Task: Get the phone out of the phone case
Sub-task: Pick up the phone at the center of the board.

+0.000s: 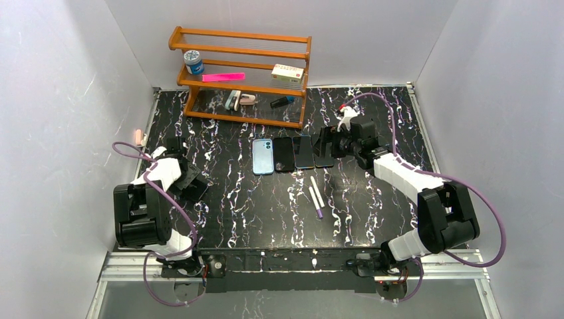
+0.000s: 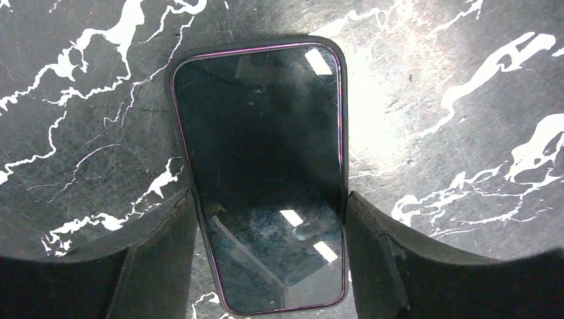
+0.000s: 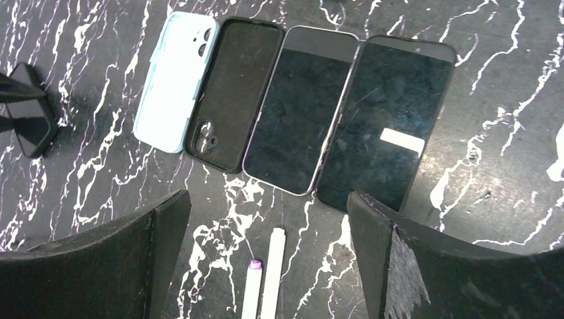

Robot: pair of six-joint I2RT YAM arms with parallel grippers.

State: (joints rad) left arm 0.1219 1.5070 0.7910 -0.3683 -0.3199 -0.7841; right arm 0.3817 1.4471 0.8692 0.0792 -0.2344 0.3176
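My right gripper is to go next to the dark phone that my left gripper is holding and close on the dark phone's near end point(image 1: 200, 193) point(image 3: 40, 143).
A dark phone point(image 2: 266, 166) with a thin purple rim, set in a dark case edge, sits between my left gripper's point(image 2: 269, 199) fingers, which press on its two long sides. It also shows in the top view point(image 1: 195, 189) at the table's left and in the right wrist view point(image 3: 30, 126). My right gripper point(image 3: 268, 219) is open and empty, hovering over the right end of a row: a light blue case point(image 3: 174, 83) lying back up, an empty black case point(image 3: 229, 93), and two dark phones point(image 3: 299, 109) point(image 3: 386, 123) lying face up.
Two white pens point(image 1: 315, 195) lie mid-table, just below my right gripper. A wooden shelf point(image 1: 239, 73) with small items stands at the back. Grey walls close in left and right.
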